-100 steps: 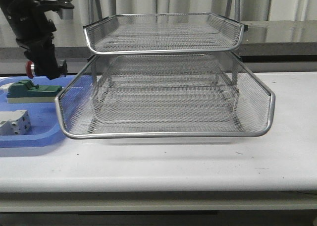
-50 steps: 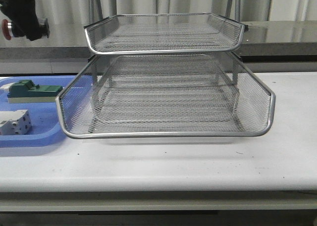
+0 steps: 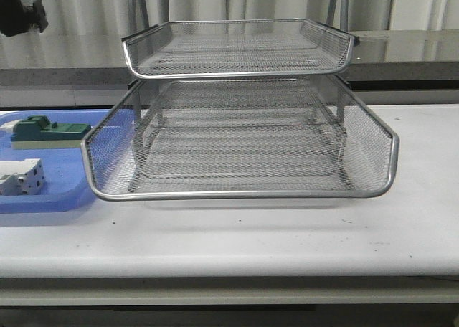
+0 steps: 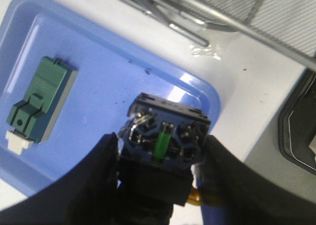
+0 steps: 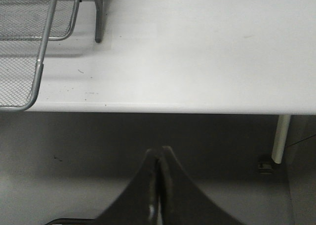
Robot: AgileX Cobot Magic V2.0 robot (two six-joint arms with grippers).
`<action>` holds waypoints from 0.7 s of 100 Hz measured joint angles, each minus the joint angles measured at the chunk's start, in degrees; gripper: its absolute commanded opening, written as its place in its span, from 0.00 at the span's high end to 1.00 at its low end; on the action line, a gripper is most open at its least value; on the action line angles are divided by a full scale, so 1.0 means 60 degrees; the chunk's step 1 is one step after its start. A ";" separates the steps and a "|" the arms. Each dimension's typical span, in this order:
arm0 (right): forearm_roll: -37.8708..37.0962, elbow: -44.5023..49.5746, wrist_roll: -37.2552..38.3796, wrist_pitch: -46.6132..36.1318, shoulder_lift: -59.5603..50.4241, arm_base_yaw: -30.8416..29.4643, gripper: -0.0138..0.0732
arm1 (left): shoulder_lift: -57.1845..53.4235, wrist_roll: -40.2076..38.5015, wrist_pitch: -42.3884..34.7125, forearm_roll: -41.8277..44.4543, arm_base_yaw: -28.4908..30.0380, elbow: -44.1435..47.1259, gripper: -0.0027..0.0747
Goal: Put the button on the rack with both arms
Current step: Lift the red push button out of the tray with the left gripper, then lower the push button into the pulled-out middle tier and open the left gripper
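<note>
I will set the button near the middle of the silver rack's lower mesh level (image 3: pixel 215 138) with my left gripper.
In the left wrist view my left gripper (image 4: pixel 160 148) is shut on the button (image 4: pixel 165 131); I see its blue rear block with metal terminals, black body and a bit of yellow, held high above the blue tray (image 4: pixel 94 72). Its red head is hidden. In the front view only a part of the left arm (image 3: pixel 18 11) shows at the top left edge. The silver wire-mesh rack (image 3: pixel 237 137) stands mid-table; its corner shows in the left wrist view (image 4: pixel 207 18) and right wrist view (image 5: pixel 29 47). My right gripper (image 5: pixel 159 153) is shut and empty, above and off the table's front edge.
The blue tray (image 3: pixel 61 191) lies left of the rack with a green block (image 3: pixel 46 132) and a white block (image 3: pixel 20 178) on it. The green block also shows in the left wrist view (image 4: pixel 42 99). A table leg (image 5: pixel 280 136) stands to the right.
My left arm has risen with the button from just above the tray to the top left edge of the front view, and all but the button's rear end has left that view.
</note>
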 measured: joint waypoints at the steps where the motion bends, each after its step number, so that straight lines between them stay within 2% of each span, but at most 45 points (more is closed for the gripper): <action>1: 0.0000 0.0000 0.0000 0.0000 0.0000 0.0000 0.92 | -0.0029 0.0000 0.0000 0.0000 -0.0036 0.0064 0.99; 37: 0.0000 0.0000 0.0000 0.0015 0.0000 0.0000 0.92 | -0.0518 -0.0104 0.0010 -0.0858 -0.2105 0.0893 0.99; 58: 0.0000 0.0000 0.0000 0.0015 0.0000 0.0000 0.92 | -0.0106 -0.0127 -0.0014 -0.1347 -0.3052 0.0908 0.99; 70: 0.0000 0.0000 0.0000 0.0015 0.0000 0.0000 0.92 | 0.0378 -0.0127 -0.0479 -0.1365 -0.3457 0.0908 0.99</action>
